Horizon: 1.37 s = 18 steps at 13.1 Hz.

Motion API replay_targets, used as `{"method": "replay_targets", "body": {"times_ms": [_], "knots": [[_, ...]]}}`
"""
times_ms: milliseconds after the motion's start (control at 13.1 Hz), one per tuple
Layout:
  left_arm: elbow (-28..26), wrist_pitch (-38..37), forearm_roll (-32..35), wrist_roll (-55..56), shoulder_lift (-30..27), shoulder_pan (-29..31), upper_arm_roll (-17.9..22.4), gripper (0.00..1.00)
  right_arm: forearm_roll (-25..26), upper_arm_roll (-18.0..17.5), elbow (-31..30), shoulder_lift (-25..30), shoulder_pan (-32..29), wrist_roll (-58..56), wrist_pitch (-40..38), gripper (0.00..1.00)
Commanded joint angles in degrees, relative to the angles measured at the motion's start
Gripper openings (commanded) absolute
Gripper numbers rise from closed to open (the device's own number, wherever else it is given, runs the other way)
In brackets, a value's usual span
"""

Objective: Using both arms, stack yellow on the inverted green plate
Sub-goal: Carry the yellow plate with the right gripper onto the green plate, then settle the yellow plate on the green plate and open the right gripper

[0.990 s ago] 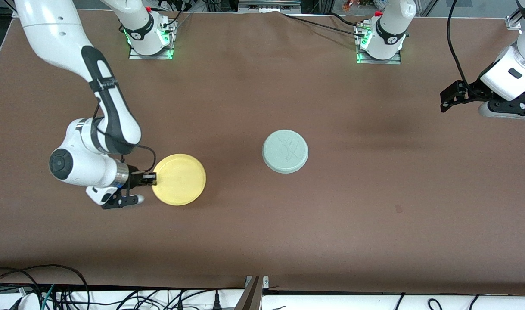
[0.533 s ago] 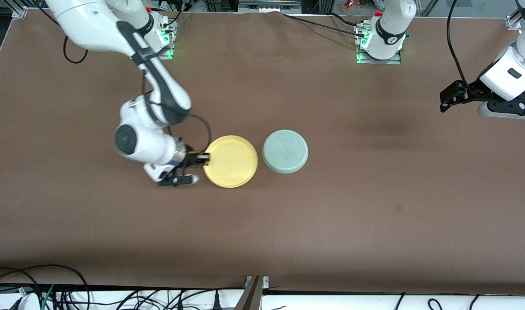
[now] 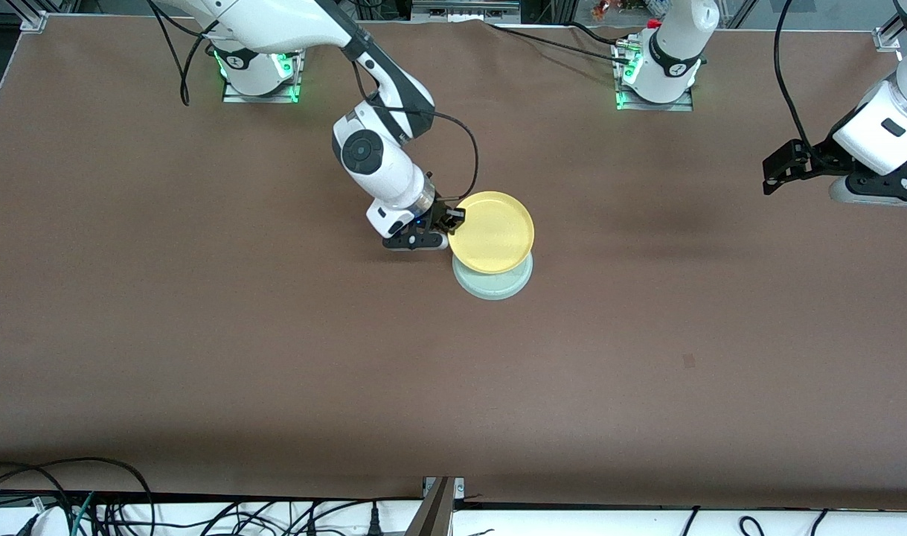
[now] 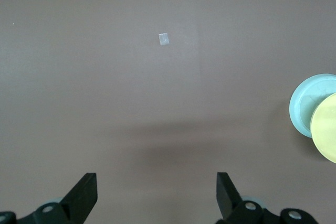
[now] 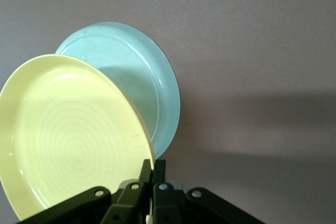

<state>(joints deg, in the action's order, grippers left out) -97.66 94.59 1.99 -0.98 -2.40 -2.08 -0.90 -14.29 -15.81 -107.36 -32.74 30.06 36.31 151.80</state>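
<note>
The yellow plate, now held over the green plate, will be let go by my right gripper on the green plate's upturned base [image 3: 487, 253] [image 5: 106, 106], a little toward the arm bases.
My right gripper [image 3: 453, 218] is shut on the rim of the yellow plate [image 3: 493, 231] and holds it in the air over the green plate [image 3: 492, 285], which lies upside down on the table and is mostly covered by it. In the right wrist view the yellow plate [image 5: 68, 135] is pinched at its rim by my gripper [image 5: 154, 167], with the green plate [image 5: 142, 82] under it. My left gripper [image 3: 771, 170] is open and empty, raised over the left arm's end of the table, waiting. In the left wrist view its fingers [image 4: 84, 195] are wide apart, and both plates [image 4: 310, 106] show at the edge.
A small pale tape mark [image 4: 164, 39] lies on the brown table [image 3: 646, 357]. Both arm bases [image 3: 258, 71] stand along the table's edge farthest from the front camera. Cables [image 3: 88, 506] hang off the nearest edge.
My right arm has carried the yellow plate from the right arm's end of the table across to above the green plate. The left arm has barely moved.
</note>
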Motion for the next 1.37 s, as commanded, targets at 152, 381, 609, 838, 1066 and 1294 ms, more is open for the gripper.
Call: {"method": "replay_targets", "body": {"times_ms": [152, 381, 609, 838, 1066, 1294], "knots": [[-0.43, 0.5, 0.56, -0.34, -0.33, 0.15, -0.07, 1.0, -0.04, 0.95, -0.75, -1.18, 0.09, 1.48, 5.25, 0.0], [-0.43, 0.5, 0.56, -0.34, -0.33, 0.15, -0.07, 1.0, -0.04, 0.95, -0.31, -3.12, 0.44, 1.48, 7.98, 0.0], [-0.43, 0.5, 0.56, -0.51, -0.33, 0.15, -0.07, 1.0, -0.04, 2.44, 0.22, -3.91, 2.1, 1.65, 8.95, 0.0], [-0.43, 0.5, 0.47, -0.51, -0.33, 0.15, -0.16, 1.0, -0.13, 4.98, 1.62, -5.14, 5.0, 2.8, 8.95, 0.0], [-0.43, 0.5, 0.38, -0.42, -0.33, 0.15, -0.16, 1.0, -0.13, 6.05, 1.98, -5.23, 6.06, 3.68, 8.95, 0.0], [-0.43, 0.5, 0.38, -0.42, -0.33, 0.15, -0.16, 1.0, -0.22, 6.05, 2.41, -5.15, 6.07, 3.76, 8.95, 0.59]]}}
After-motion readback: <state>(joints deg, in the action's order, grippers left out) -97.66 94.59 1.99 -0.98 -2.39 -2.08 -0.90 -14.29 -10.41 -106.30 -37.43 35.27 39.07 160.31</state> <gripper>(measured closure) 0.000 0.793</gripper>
